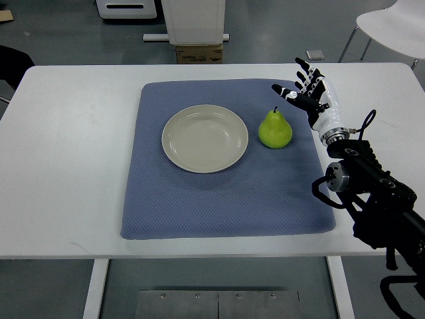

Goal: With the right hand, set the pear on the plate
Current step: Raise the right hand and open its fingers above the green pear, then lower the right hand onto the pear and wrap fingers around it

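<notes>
The green pear beside the cream plate is next for my right gripper, which should go to it and close around the pear's round body (275, 134).
A green pear (275, 129) stands upright on the blue mat (226, 199), just right of a cream plate (205, 138) that holds nothing. My right hand (300, 85) hovers up and to the right of the pear, a short gap away from it. Its fingers are spread open and grasp nothing. The right arm (372, 186) comes in from the lower right corner. The left arm does not show.
The mat lies on a white table (66, 166). A white chair (392, 26) stands beyond the table's far right corner, and a cardboard box (198, 53) with a white stand sits behind the far edge.
</notes>
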`<state>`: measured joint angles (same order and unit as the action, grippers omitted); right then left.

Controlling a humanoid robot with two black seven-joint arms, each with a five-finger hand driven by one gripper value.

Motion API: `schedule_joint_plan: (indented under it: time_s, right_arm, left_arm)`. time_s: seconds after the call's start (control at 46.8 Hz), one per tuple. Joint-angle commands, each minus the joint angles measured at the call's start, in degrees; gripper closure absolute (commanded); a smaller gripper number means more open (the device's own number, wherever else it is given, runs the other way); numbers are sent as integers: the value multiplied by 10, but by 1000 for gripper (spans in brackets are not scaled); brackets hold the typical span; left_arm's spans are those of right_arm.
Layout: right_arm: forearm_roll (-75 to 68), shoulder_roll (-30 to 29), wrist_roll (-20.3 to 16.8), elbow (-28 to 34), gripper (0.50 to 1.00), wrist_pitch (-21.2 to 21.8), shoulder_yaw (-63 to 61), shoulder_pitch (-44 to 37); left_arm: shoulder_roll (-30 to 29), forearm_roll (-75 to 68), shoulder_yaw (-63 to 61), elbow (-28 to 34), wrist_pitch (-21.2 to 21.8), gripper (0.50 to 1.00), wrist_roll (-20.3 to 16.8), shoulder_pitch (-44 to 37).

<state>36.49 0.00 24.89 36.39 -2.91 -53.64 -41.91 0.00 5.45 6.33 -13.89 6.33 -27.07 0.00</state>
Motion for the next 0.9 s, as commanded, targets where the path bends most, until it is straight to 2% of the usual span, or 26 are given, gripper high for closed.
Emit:
schedule_joint_plan:
  time_s: [0.0, 0.299, 0.876]
  right_arm:
    - [-1, 0, 7, 0, 500, 0, 0, 0]
    - [-8, 7, 51, 1, 500, 4, 1, 1]
    - [-12, 19, 53, -4, 500, 2, 6, 5]
  left_arm:
    - [0, 0, 0, 0, 0, 500, 0, 0]
    - [0, 0, 0, 0, 0, 500, 0, 0]
    - [0, 0, 0, 0, 0, 500, 0, 0]
